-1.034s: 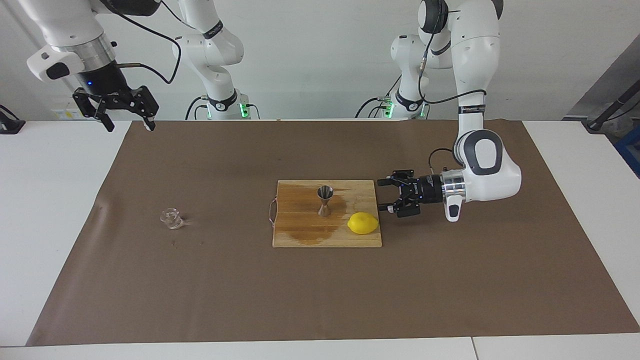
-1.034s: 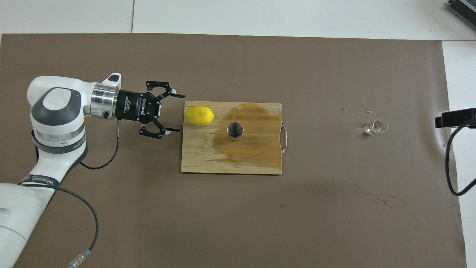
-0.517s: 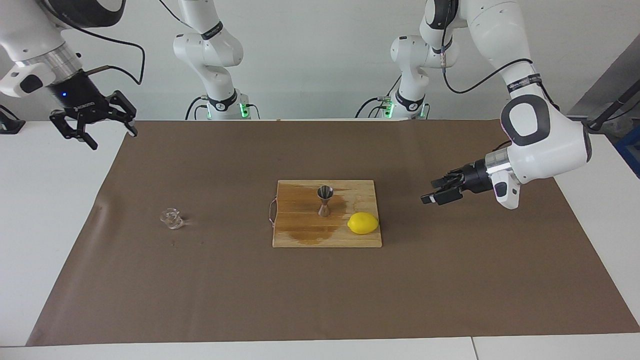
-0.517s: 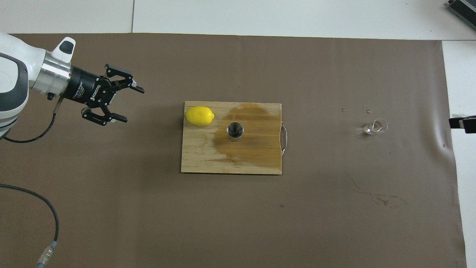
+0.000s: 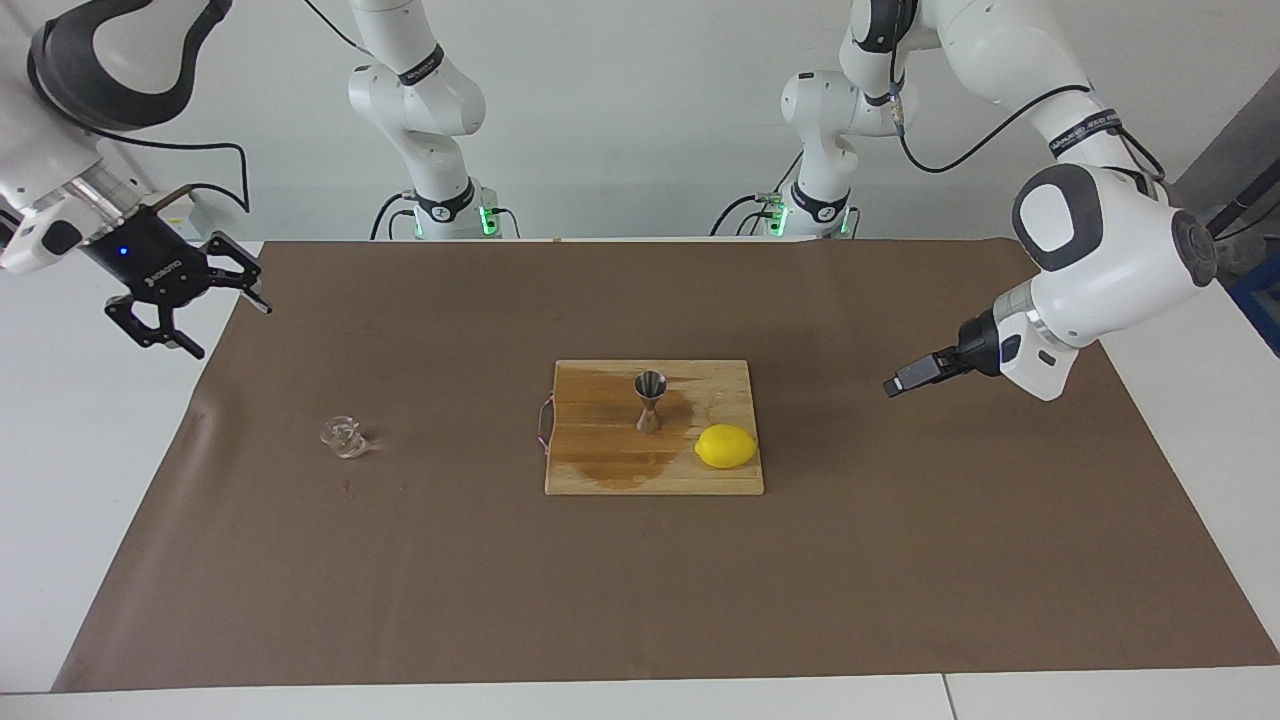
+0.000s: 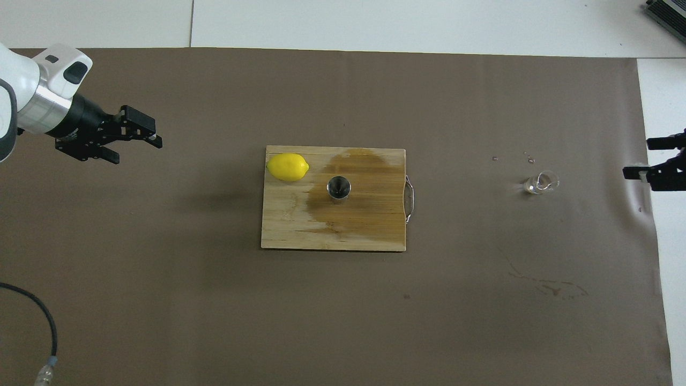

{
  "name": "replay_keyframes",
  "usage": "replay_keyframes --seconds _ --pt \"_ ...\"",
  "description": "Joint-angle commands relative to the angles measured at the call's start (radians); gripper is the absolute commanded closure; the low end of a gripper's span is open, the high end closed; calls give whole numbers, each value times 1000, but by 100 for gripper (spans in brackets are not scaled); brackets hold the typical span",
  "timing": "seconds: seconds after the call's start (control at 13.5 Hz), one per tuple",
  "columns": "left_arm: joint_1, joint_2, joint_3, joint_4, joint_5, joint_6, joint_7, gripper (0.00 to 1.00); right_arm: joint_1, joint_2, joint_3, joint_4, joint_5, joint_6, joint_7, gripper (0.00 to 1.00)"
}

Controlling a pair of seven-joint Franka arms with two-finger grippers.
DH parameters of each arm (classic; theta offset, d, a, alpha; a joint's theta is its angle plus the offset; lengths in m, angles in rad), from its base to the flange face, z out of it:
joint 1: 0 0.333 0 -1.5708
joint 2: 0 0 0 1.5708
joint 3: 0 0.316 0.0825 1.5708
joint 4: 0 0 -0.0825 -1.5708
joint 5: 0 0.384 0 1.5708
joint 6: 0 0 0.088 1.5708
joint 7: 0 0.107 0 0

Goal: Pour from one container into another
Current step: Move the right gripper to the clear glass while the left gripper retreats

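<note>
Next, my right gripper needs to go to the clear glass vessel on the brown mat and close on the vessel's sides [image 6: 541, 183].
The one container, a tiny clear glass vessel [image 5: 343, 437] [image 6: 541, 182], stands alone on the brown mat toward the right arm's end. The another, a steel hourglass jigger [image 5: 650, 400] [image 6: 338, 188], stands upright on the wooden board [image 5: 600, 475] [image 6: 289, 230], on a dark wet patch. My right gripper [image 5: 232, 332] [image 6: 640, 158] hangs open and empty over the mat's edge at the right arm's end, apart from the glass. My left gripper [image 5: 900, 384] [image 6: 136, 150] is open and empty in the air over the mat, off the board's lemon end.
A yellow lemon [image 5: 726, 446] [image 6: 288, 166] lies on the board's corner toward the left arm's end. The board has a wire handle [image 6: 410, 198] on its other short side. Small droplets and faint stains [image 6: 546, 287] mark the mat near the glass.
The left gripper has drawn back from beside the lemon toward its own end of the table and turned. The right gripper has swung outward and come lower over the mat's edge. Nothing on the table moved.
</note>
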Motion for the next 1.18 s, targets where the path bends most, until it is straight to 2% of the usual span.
replay_keyframes --seconds 0.0,0.22,0.37,0.66,0.81,0.96,1.11 --pt "-19 -38 5 -8 79 39 128 0 -61 90 10 6 78 -11 -174 0" --pt "-41 -92 2 -8 135 39 171 0 -102 171 10 0 159 -46 -357 0" --pt "-65 -138 2 -12 180 30 173 0 -136 262 10 2 280 -130 -509 0" --pt "-62 -198 4 -28 203 -5 249 0 -157 346 14 30 351 -207 -677 0" --pt "-53 -219 4 -32 205 -43 250 0 -157 351 20 35 354 -213 -694 0" --pt "-39 -233 1 -32 206 -88 250 0 -150 366 23 35 351 -212 -796 0" --pt "57 -233 -85 -26 215 -138 251 0 -147 373 23 40 343 -210 -844 0"
